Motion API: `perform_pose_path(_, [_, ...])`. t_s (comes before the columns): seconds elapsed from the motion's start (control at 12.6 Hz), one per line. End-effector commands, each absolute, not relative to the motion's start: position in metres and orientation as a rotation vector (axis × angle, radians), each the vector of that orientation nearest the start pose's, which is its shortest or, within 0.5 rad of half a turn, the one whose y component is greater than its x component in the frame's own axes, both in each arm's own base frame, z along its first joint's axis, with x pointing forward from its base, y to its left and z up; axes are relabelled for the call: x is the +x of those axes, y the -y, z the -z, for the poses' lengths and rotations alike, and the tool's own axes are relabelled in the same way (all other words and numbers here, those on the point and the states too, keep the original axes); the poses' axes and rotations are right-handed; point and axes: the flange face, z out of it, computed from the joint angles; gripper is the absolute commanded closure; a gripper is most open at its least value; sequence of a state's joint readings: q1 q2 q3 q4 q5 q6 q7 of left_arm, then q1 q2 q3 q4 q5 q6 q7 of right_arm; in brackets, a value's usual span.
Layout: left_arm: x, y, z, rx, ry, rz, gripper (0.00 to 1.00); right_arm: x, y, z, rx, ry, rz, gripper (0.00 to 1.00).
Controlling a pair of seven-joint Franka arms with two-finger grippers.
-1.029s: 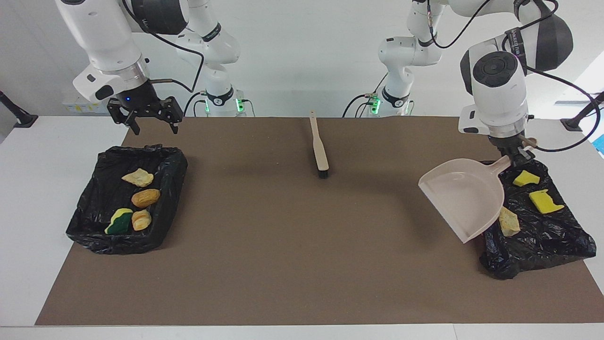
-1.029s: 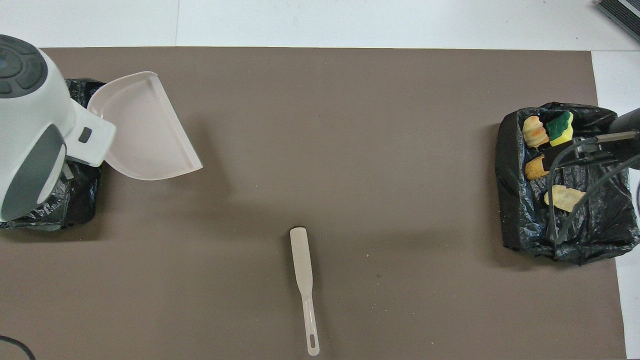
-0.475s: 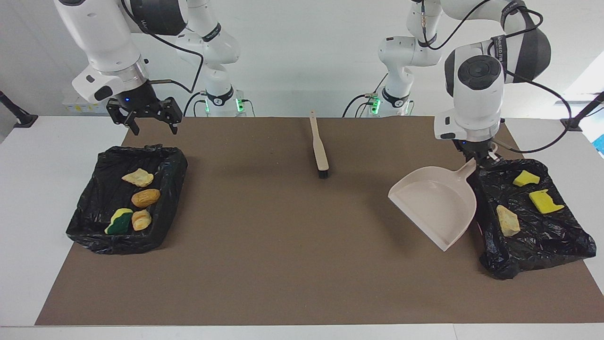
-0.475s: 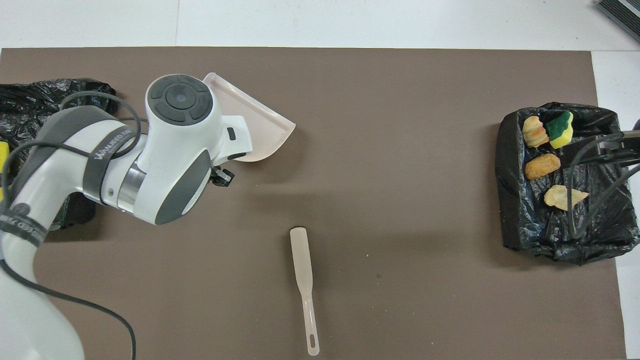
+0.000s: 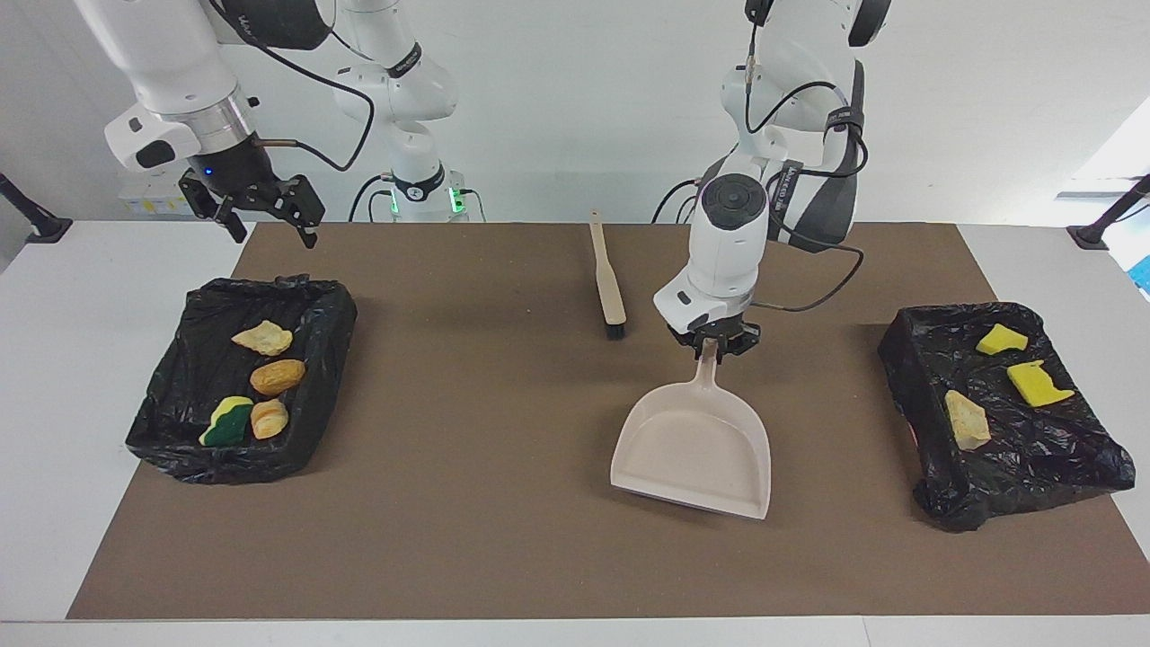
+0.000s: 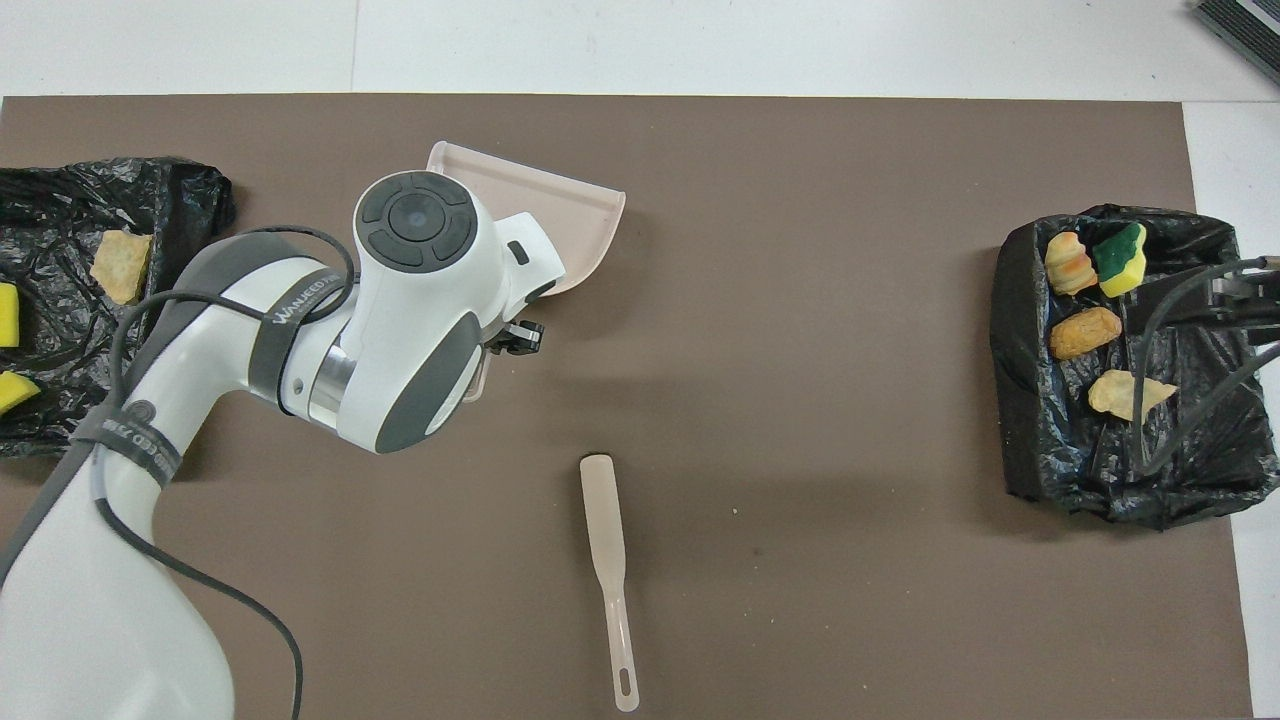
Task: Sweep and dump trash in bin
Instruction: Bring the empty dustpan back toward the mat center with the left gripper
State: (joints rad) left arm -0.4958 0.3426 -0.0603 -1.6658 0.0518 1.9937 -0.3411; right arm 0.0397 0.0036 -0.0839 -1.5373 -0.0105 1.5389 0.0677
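Observation:
Next, I release the beige dustpan from my left gripper on the brown mat (image 6: 619,283) just beyond the beige brush's bristle end. The dustpan now hangs low over the mat, still a little left of its middle.
My left gripper (image 5: 716,346) is shut on the handle of the beige dustpan (image 5: 696,449), which hangs empty and low over the brown mat, a little left of its middle, mouth pointing away from the robots. In the overhead view my wrist covers most of the dustpan (image 6: 560,215). The trash lies in two black-lined bins. Three pieces, among them a yellow sponge chunk (image 5: 1038,382) and a tan lump (image 5: 967,420), are in the bin (image 5: 1015,485) at the left arm's end. Several more, including a green-backed sponge (image 5: 226,420), are in the bin (image 5: 180,431) at the right arm's end. My right gripper (image 5: 274,235) hangs open in the air near that bin's robot-side edge.
The beige brush (image 5: 608,283) lies on the mat nearer to the robots than the dustpan, bristles pointing away from them; in the overhead view the brush (image 6: 608,560) is beside my left arm. Bare mat (image 5: 503,503) lies between the bins.
My left arm has swung the dustpan from over the bin at its end to a little left of the middle of the mat. My right gripper has drifted up and slightly outward.

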Motion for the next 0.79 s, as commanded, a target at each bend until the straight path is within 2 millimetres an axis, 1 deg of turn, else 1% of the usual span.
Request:
perform_pose_path(0.0, [0.552, 0.363, -0.400, -3.169, -0.267, 0.008, 1.00, 0.539, 0.026, -0.627, -3.123, -0.160, -0.010, 0.00])
perform_pose_path(0.08, [0.550, 0.374, -0.388, -3.170, -0.224, -0.016, 1.00, 0.537, 0.023, -0.625, -3.120, -0.158, 0.004, 0.00])
perform_pose_path(0.16, [0.544, 0.392, -0.375, -3.161, -0.198, -0.028, 1.00, 0.537, 0.022, -0.625, -3.120, -0.149, 0.007, 0.00])
perform_pose_path(0.24, [0.547, 0.401, -0.364, -3.158, -0.200, -0.026, 1.00, 0.538, 0.022, -0.625, -3.113, -0.146, 0.007, 0.00])
perform_pose_path(0.32, [0.544, 0.416, -0.354, -3.152, -0.233, -0.030, 1.00, 0.538, 0.021, -0.626, -3.110, -0.148, 0.011, 0.00])
perform_pose_path(0.4, [0.541, 0.421, -0.349, -3.150, -0.242, -0.033, 1.00, 0.538, 0.021, -0.625, -3.108, -0.148, 0.009, 0.00])
perform_pose_path(0.55, [0.541, 0.422, -0.350, -3.154, -0.241, -0.028, 1.00, 0.539, 0.017, -0.627, -3.111, -0.136, 0.016, 0.00])
perform_pose_path(0.63, [0.541, 0.422, -0.350, -3.154, -0.241, -0.028, 0.94, 0.540, 0.016, -0.627, -3.113, -0.129, 0.018, 0.00])
perform_pose_path(0.71, [0.542, 0.422, -0.350, -3.155, -0.239, -0.028, 0.79, 0.539, 0.016, -0.626, -3.113, -0.127, 0.007, 0.00])
